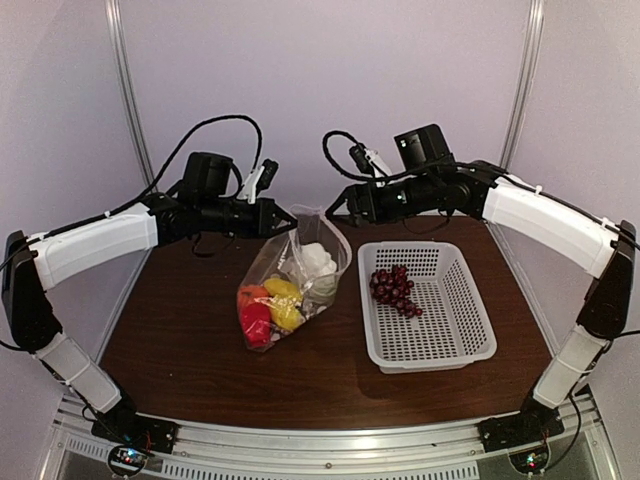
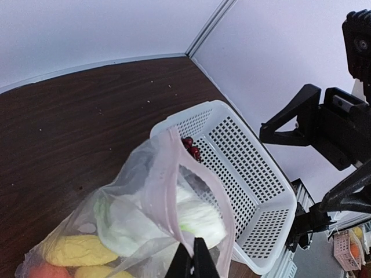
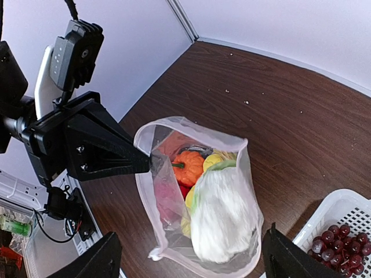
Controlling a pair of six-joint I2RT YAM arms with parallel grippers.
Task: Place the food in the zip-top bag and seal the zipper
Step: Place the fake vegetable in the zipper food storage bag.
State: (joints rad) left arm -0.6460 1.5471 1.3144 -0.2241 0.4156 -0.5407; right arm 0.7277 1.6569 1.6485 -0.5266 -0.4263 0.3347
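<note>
My right gripper is to grab the zip-top bag next by its basket-side rim (image 1: 350, 253) (image 3: 260, 225), across the bag's opening from my left gripper.
The zip-top bag (image 1: 285, 290) lies mid-table with its mouth held open toward the back. My left gripper (image 1: 290, 225) (image 2: 193, 255) is shut on the zipper (image 2: 162, 191) strip at the mouth's left edge. Inside lie the white cauliflower (image 3: 223, 211) near the mouth, an orange fruit (image 3: 188, 165), yellow pieces (image 1: 284, 300) and a red pepper (image 1: 256, 322). My right gripper (image 1: 335, 208) (image 3: 194, 255) hangs open above the mouth, fingers wide apart and holding nothing. The dark grapes (image 1: 395, 288) sit in the basket.
A white perforated basket (image 1: 440, 355) stands right of the bag, its back-left corner close to the bag's mouth. The purple back wall and metal corner posts enclose the brown table (image 1: 180, 340).
</note>
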